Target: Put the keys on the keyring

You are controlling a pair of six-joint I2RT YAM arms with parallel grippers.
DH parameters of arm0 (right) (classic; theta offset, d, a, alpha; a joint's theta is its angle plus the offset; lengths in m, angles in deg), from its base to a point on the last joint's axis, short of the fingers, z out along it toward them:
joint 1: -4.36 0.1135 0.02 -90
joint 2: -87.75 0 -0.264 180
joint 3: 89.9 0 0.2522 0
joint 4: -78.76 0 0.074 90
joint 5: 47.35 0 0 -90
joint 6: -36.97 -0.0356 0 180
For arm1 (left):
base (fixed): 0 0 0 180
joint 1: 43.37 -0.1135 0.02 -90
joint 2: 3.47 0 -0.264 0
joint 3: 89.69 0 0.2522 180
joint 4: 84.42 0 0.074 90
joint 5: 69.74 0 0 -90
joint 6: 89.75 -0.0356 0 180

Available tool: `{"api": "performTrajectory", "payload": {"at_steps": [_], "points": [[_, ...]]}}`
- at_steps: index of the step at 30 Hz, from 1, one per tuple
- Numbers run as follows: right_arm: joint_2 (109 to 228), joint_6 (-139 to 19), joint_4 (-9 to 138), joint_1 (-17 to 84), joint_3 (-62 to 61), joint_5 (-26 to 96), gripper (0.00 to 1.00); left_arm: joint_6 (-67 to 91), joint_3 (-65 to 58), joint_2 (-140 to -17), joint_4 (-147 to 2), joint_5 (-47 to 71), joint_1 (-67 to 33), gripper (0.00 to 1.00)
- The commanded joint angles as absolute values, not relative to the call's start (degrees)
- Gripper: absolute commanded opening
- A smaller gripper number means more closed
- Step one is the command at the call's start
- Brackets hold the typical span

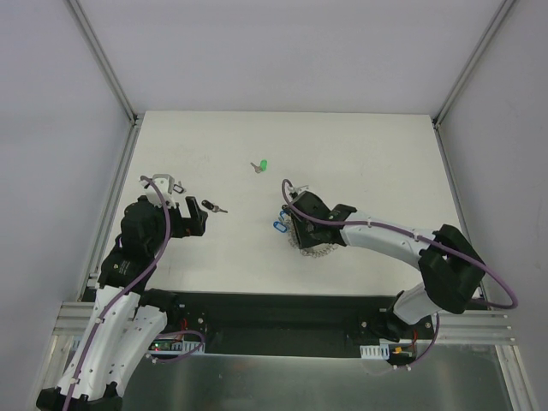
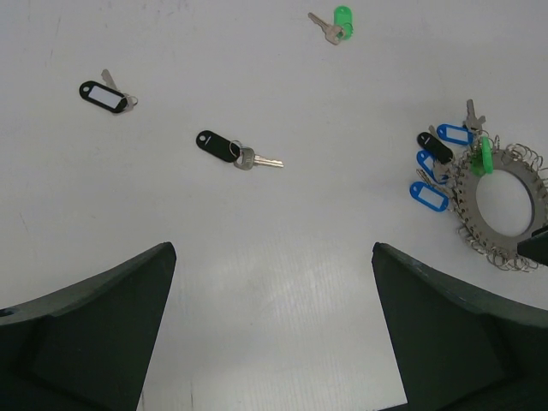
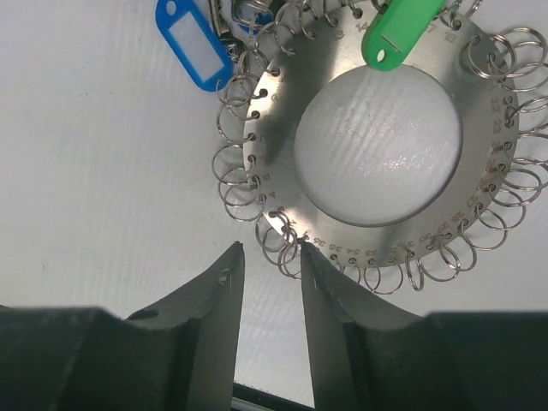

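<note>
I need to close my left gripper on the black-tagged key's small ring (image 1: pixel 214 208) (image 2: pixel 235 151), where the black tag joins the metal key, nearest the keyring.
The keyring (image 3: pixel 282 163) is a flat silver disc with a round hole, numbered holes and many small wire loops on its rim. It lies under my right gripper (image 3: pixel 268 253), whose jaws stand narrowly apart at its near rim with a few loops between the tips. A green tag (image 3: pixel 398 30) and a blue tag (image 3: pixel 193 43) hang on it. Loose on the table are two black-tagged keys (image 2: pixel 103 96) and a green-tagged key (image 2: pixel 338 21). My left gripper (image 2: pixel 272 257) is open and empty, short of the black-tagged keys (image 1: pixel 211 206).
The keyring (image 2: pixel 501 201) also shows at the right of the left wrist view, with blue, black and green tags clustered on its left side. The white table (image 1: pixel 360 154) has metal frame rails at left and right. The green-tagged key (image 1: pixel 261 165) lies mid-table.
</note>
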State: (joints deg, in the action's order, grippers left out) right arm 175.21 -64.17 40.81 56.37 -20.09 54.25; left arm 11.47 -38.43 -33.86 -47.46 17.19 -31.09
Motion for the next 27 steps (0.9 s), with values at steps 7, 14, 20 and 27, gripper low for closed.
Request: {"api": "performTrajectory", "payload": {"at_steps": [7, 14, 20, 27], "points": [[167.48, -65.52, 45.75, 52.09, -24.89, 53.73, 0.48, 16.41, -36.82, -38.43, -48.43, 16.12, -31.76, 0.99], [161.85, -63.32, 48.56, 46.81, -29.29, 54.6, 0.59, 28.8, -33.58, -52.49, -47.81, 18.84, -31.06, 0.99], [157.19, -60.41, 52.16, 46.28, -33.42, 58.64, 0.74, 30.22, -27.43, -68.58, -49.65, 24.48, -27.9, 0.84], [155.69, -58.39, 56.99, 46.37, -36.76, 58.3, 0.84, 28.56, -19.25, -84.75, -52.12, 24.56, -27.9, 0.5]]}}
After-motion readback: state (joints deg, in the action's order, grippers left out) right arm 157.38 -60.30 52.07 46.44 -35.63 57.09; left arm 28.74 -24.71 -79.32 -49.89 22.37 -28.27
